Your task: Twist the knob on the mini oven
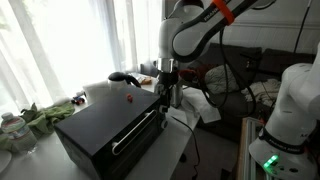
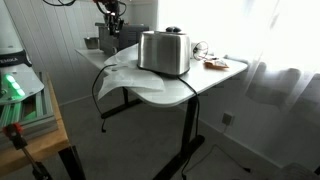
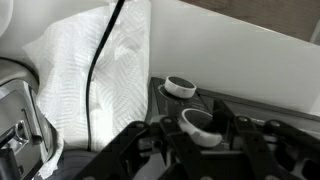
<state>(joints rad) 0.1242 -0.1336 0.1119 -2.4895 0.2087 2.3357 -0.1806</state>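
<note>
My gripper is at a slant to the control panel, so it needs to open, turn square with the panel and close on the near knob [image 3: 201, 126] before twisting.
The mini oven [image 1: 105, 128] is a matte black box with a silver bar handle [image 1: 135, 132], standing on a white table in an exterior view. In the wrist view its control panel [image 3: 166, 101] shows two round silver-rimmed knobs. The far knob [image 3: 180, 86] is free. The near knob [image 3: 200, 120] sits between my gripper's [image 3: 198, 128] black fingers, which are opening. The gripper hangs at the oven's far end [image 1: 170, 92] and also shows in the other exterior view [image 2: 110, 28], where the oven is mostly visible behind it.
A silver toaster [image 2: 165, 52] stands on crumpled white paper [image 2: 125, 75] beside the oven, also in the wrist view [image 3: 15, 105]. A black cable [image 3: 100, 60] runs over the paper. Green items [image 1: 40, 118] lie at one table end. My arm's white base [image 1: 290, 110] stands nearby.
</note>
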